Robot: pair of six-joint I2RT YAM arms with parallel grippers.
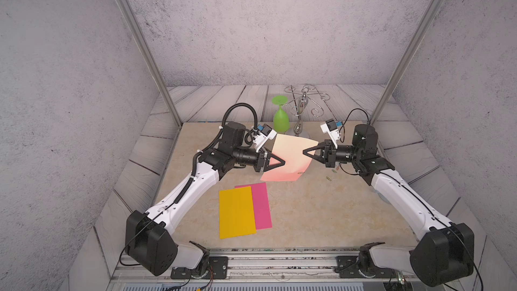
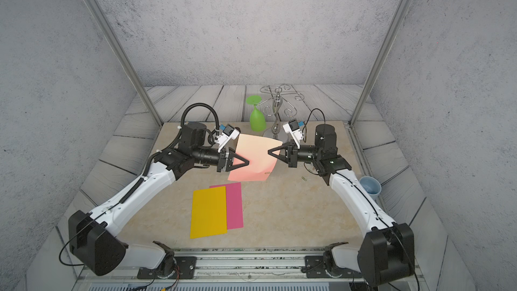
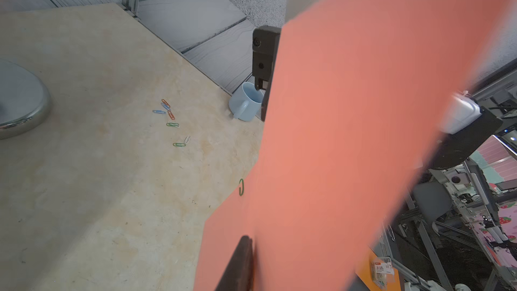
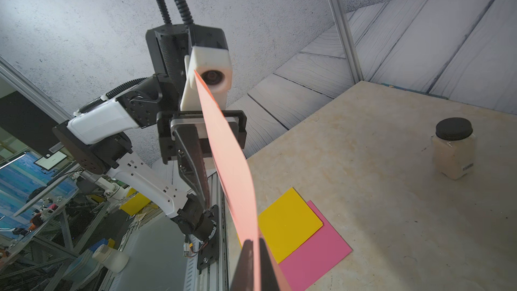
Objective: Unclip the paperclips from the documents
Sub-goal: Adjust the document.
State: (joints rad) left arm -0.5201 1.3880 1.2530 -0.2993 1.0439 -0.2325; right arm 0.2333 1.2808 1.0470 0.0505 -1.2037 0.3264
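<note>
The salmon pink document bows, its green paperclip below my right gripper, so next my left gripper regrips the opposite edge (image 1: pixel 271 150) before my right gripper takes the paperclip.
The salmon pink document (image 1: pixel 291 160) hangs above the table between both grippers. My right gripper (image 1: pixel 304 152) is shut on its right edge; in the right wrist view the sheet runs between the closed fingertips (image 4: pixel 246 250). My left gripper (image 1: pixel 284 161) is at the sheet's left edge, its jaws slightly apart; one finger (image 3: pixel 240 261) lies beside the paper and the other is hidden behind it. A green paperclip (image 3: pixel 241 187) sits on the sheet's right edge, near the lower corner. Several loose paperclips (image 3: pixel 167 114) lie on the table to the right. The yellow document (image 1: pixel 236 211) overlaps the magenta one (image 1: pixel 261 205), flat at the front.
An upturned green glass (image 1: pixel 280 120) and a chrome wire stand (image 1: pixel 303 102) are behind the raised sheet. A pale blue mug (image 2: pixel 370 187) sits at the table's right edge. A black-lidded jar (image 4: pixel 453 149) appears in the right wrist view.
</note>
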